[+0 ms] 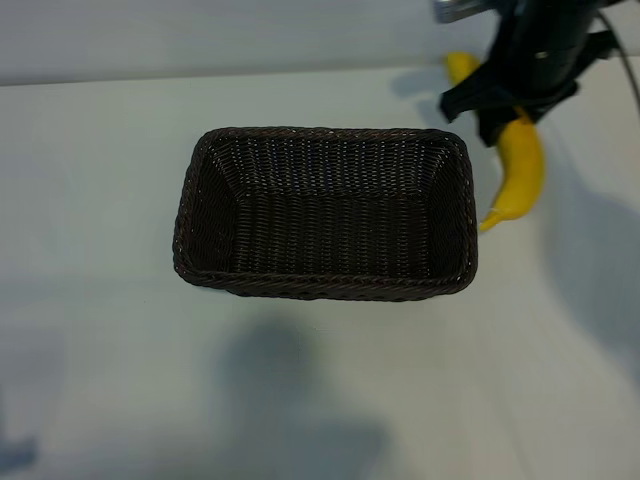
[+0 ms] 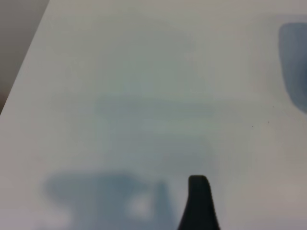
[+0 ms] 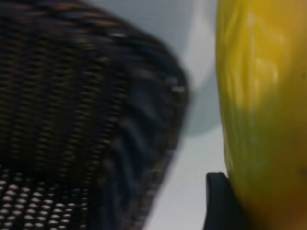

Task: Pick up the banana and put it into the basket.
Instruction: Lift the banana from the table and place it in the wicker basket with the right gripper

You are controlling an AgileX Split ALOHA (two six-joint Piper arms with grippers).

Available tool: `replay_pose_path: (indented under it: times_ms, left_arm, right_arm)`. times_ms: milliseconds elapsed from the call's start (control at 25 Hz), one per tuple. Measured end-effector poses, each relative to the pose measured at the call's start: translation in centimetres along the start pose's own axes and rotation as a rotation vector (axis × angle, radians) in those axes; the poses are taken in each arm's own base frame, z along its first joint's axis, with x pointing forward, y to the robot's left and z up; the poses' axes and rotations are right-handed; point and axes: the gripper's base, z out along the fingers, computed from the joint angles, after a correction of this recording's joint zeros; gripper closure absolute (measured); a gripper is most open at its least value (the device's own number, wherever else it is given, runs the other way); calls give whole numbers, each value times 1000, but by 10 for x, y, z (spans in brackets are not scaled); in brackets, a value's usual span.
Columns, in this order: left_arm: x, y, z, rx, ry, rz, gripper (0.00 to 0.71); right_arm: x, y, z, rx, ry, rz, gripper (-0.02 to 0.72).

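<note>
Next, my right gripper sets the banana down lengthwise on the middle of the basket's bottom, close to its far side (image 1: pixel 332 209).
The dark-brown woven basket (image 1: pixel 325 213) sits in the middle of the table, with nothing inside it. The yellow banana (image 1: pixel 522 168) is just off the basket's right end, its stem tip pointing at the basket's near right corner. My right gripper (image 1: pixel 512 103) reaches down from the far right and is shut across the banana's middle. In the right wrist view the banana (image 3: pixel 259 105) fills one side, a black finger (image 3: pixel 218 201) presses against it, and the basket's corner (image 3: pixel 144 110) is beside it. In the left wrist view a single fingertip (image 2: pixel 199 201) hangs over bare table.
The white table (image 1: pixel 100 350) spreads around the basket on all sides. Arm shadows fall on the near part of the table and on the right. The left arm itself is outside the exterior view.
</note>
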Motion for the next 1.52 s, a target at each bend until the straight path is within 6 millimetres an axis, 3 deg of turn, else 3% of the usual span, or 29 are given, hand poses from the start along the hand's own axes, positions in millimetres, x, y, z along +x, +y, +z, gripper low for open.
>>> replay_pose_path:
  times_ms: [160, 480, 680, 960, 1320, 1520]
  left_arm:
    - [0, 0, 0, 0, 0, 0, 139]
    - [0, 0, 0, 0, 0, 0, 139]
    - [0, 0, 0, 0, 0, 0, 139]
    - [0, 0, 0, 0, 0, 0, 139]
    - [0, 0, 0, 0, 0, 1, 139]
    - [0, 0, 0, 0, 0, 1, 139]
  right_arm:
    - [-7, 36, -10, -8, -41, -214, 284]
    - [-9, 100, -14, -1, -139, -829, 284]
    - [-12, 130, -16, 19, -249, -995, 284]
    - [-19, 151, 11, 20, -283, -1040, 284]
    - [-26, 151, 65, 66, -208, -1091, 284]
    - [-26, 152, 77, 60, -193, -1093, 284]
